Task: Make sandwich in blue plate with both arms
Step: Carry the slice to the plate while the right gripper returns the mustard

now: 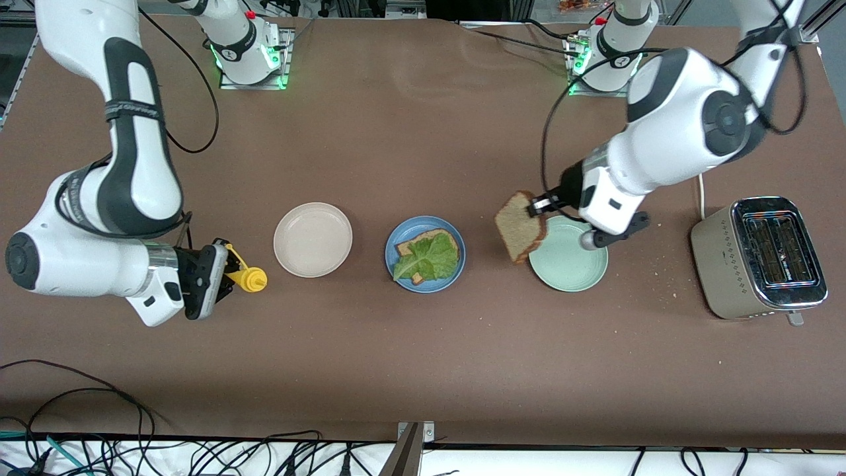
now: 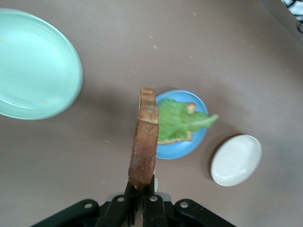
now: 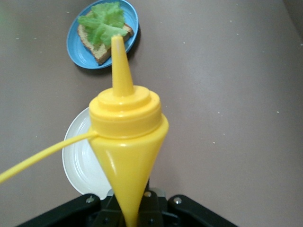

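I need to release the second bread slice from my left gripper so that it rests on top of the green lettuce leaf [image 1: 429, 249] [image 2: 180, 122] on the blue plate.
The blue plate [image 1: 425, 254] [image 2: 182, 145] [image 3: 83, 48] sits mid-table with one brown bread slice [image 1: 411, 248] on it and a green lettuce leaf [image 1: 429, 258] [image 2: 182, 120] [image 3: 103, 21] on top. My left gripper [image 1: 538, 205] [image 2: 141, 189] is shut on a second bread slice [image 1: 520, 228] [image 2: 145, 139], which hangs on edge in the air by the rim of the pale green plate [image 1: 570, 256] [image 2: 33, 66]. My right gripper [image 1: 225, 268] [image 3: 130, 215] is shut on a yellow squeeze bottle [image 1: 246, 274] [image 3: 128, 142], held above the table beside the beige plate [image 1: 312, 239] [image 3: 83, 163].
A beige toaster [image 1: 760, 256] stands at the left arm's end of the table, with crumbs near it. Cables [image 1: 99, 423] lie along the table edge nearest the front camera.
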Action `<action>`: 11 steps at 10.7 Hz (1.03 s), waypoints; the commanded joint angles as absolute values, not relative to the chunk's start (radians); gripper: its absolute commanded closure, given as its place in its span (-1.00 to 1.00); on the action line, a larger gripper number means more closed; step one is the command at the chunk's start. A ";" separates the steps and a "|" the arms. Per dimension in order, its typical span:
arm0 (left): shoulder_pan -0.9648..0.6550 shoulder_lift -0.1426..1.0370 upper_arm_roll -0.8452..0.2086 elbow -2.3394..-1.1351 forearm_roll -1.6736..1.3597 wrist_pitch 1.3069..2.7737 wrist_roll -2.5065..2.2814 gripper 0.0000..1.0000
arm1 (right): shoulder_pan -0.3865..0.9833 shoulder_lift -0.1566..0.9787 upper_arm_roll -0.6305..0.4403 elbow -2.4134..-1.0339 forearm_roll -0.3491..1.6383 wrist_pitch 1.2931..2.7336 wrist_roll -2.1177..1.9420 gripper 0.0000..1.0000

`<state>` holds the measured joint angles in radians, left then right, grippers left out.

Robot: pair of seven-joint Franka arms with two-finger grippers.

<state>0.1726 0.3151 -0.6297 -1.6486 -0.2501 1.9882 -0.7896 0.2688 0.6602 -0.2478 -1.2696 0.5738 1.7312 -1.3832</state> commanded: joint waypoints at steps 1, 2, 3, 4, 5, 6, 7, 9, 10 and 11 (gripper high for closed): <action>0.063 0.432 -0.623 -1.632 -0.348 2.200 -0.834 1.00 | 0.169 0.652 -0.229 -1.400 0.773 1.732 -1.725 0.95; 0.036 0.468 -0.623 -1.632 -0.377 2.291 -0.833 1.00 | 0.131 0.652 -0.227 -1.443 0.826 1.723 -1.838 0.95; 0.005 0.504 -0.623 -1.632 -0.383 2.377 -0.831 1.00 | 0.105 0.652 -0.227 -1.501 0.883 1.711 -1.961 0.97; -0.018 0.538 -0.623 -1.632 -0.385 2.463 -0.831 1.00 | 0.071 0.658 -0.227 -1.546 0.943 1.682 -2.038 0.99; -0.041 0.567 -0.623 -1.635 -0.385 2.541 -0.825 1.00 | 0.048 0.682 -0.226 -1.555 0.971 1.652 -2.125 1.00; -0.057 0.589 -0.623 -1.640 -0.384 2.580 -0.818 1.00 | 0.041 0.698 -0.227 -1.572 0.998 1.626 -2.185 1.00; -0.064 0.604 -0.621 -1.647 -0.377 2.585 -0.816 1.00 | 0.037 0.704 -0.226 -1.597 1.020 1.611 -2.236 1.00; -0.080 0.612 -0.621 -1.660 -0.376 2.599 -0.815 1.00 | 0.020 0.741 -0.224 -1.611 1.069 1.582 -2.345 1.00; -0.087 0.614 -0.621 -1.661 -0.374 2.599 -0.815 1.00 | 0.017 0.759 -0.224 -1.611 1.095 1.566 -2.394 1.00; -0.095 0.618 -0.620 -1.675 -0.371 2.599 -0.813 1.00 | 0.012 0.779 -0.224 -1.611 1.100 1.566 -2.464 1.00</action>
<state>-0.0759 0.6231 -0.6270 -1.6527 -0.3555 2.5823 -0.8263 0.0388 0.7498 -0.2401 -1.6038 1.0561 1.5956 -2.3374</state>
